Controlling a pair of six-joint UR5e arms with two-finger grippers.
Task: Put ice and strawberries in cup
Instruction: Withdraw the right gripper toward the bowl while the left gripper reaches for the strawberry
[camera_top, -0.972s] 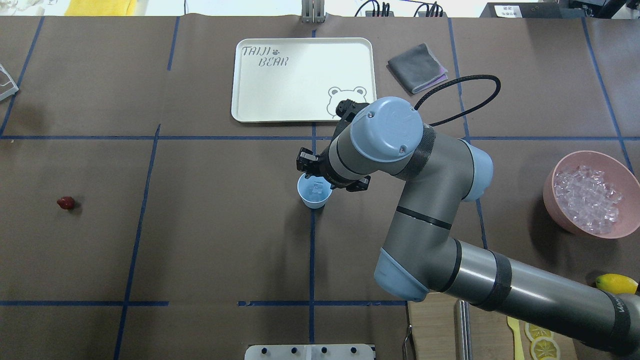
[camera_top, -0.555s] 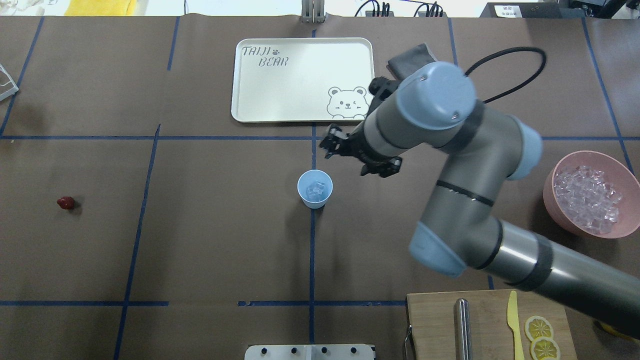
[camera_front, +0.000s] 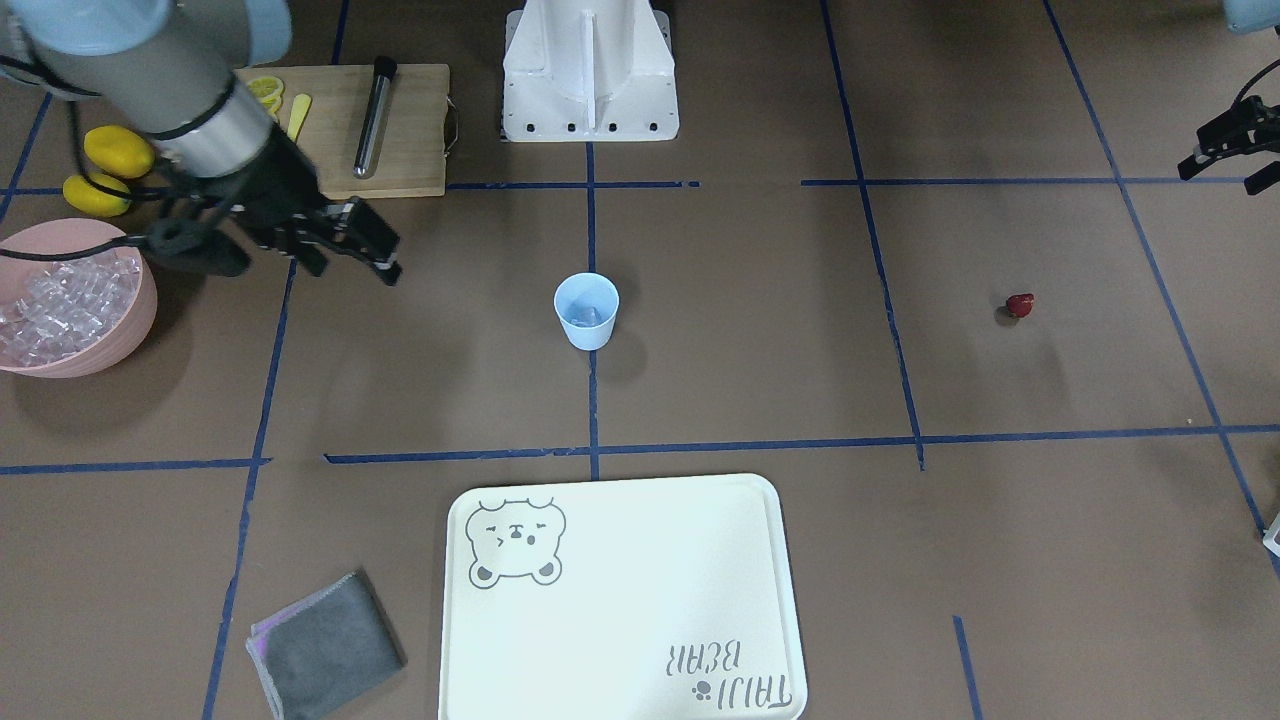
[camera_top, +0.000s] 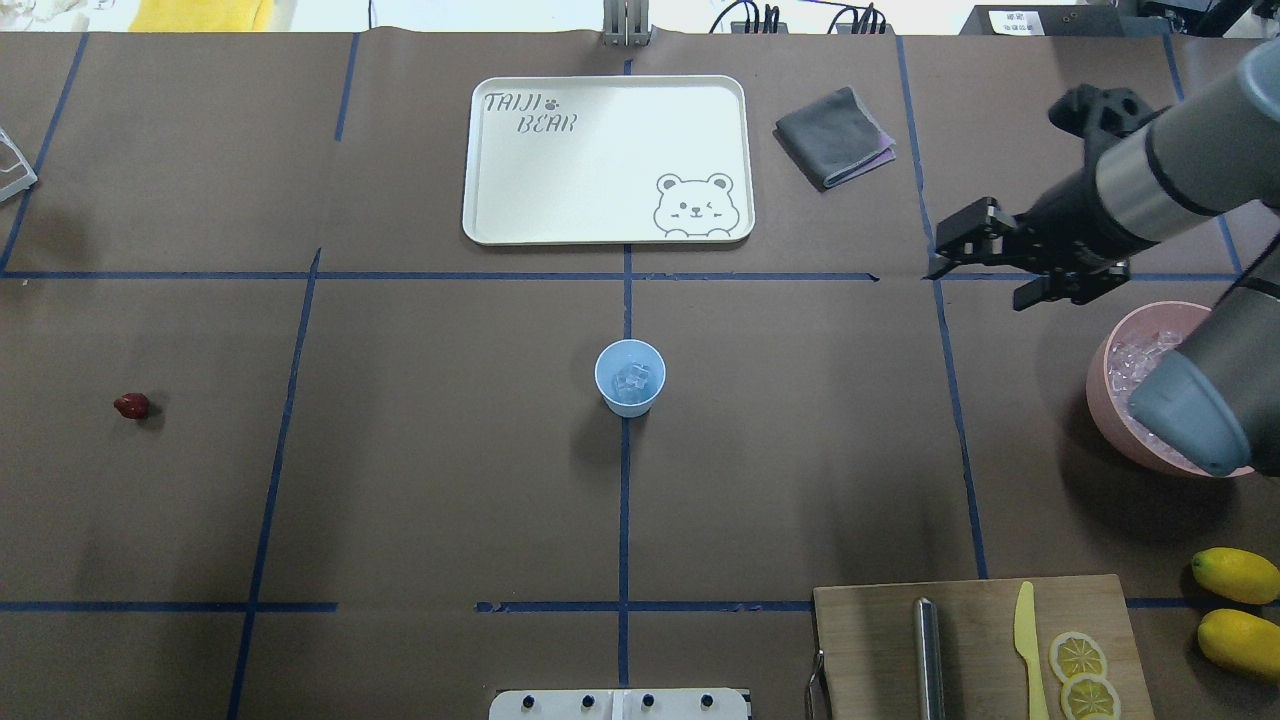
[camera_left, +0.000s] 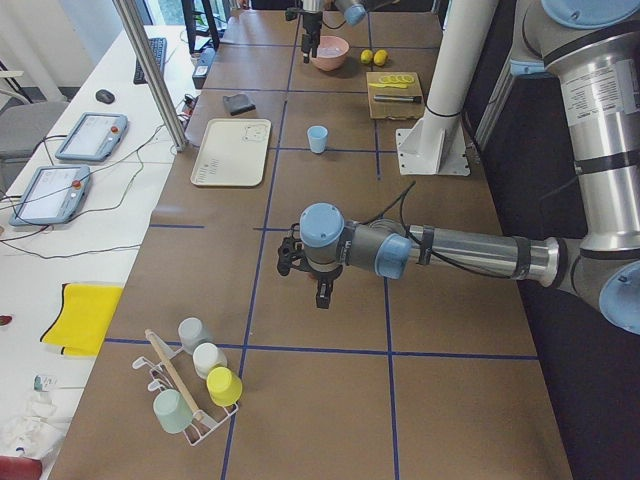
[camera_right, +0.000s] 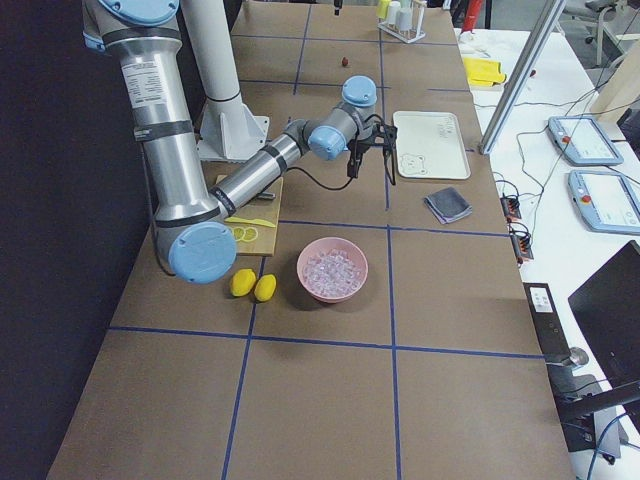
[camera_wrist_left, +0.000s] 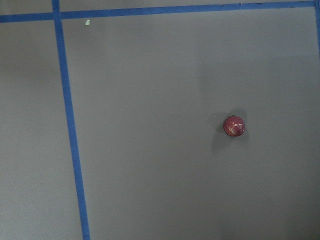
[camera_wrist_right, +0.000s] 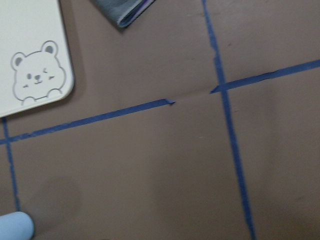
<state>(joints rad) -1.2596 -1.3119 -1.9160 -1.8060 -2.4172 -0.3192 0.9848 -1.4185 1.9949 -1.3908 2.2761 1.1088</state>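
Note:
Next, I close my left gripper on the sides of the dark-red strawberry (camera_front: 1020, 305) (camera_wrist_left: 234, 126), because the pale-blue cup already has ice in it.
The pale-blue cup (camera_top: 630, 377) stands upright at the table's middle with clear ice cubes (camera_top: 632, 378) inside; it also shows in the front view (camera_front: 586, 310). More ice (camera_top: 1135, 360) fills the pink bowl (camera_top: 1110, 415) at the right. The dark-red strawberry (camera_top: 131, 405) lies alone at the far left and shows in the left wrist view (camera_wrist_left: 233, 125). My right gripper (camera_top: 978, 278) is open and empty, above the table just left of the bowl. My left gripper (camera_front: 1218, 178) is open and empty, raised above the area near the strawberry (camera_front: 1019, 305).
A white bear tray (camera_top: 607, 160) and a folded grey cloth (camera_top: 833, 136) lie at the back. A wooden board (camera_top: 970, 650) with a metal rod, a yellow knife and lemon slices sits front right, with two lemons (camera_top: 1235, 600) beside it.
My right gripper has moved from just over the cup far to the right, toward the pink bowl. The cup and the strawberry have not moved.

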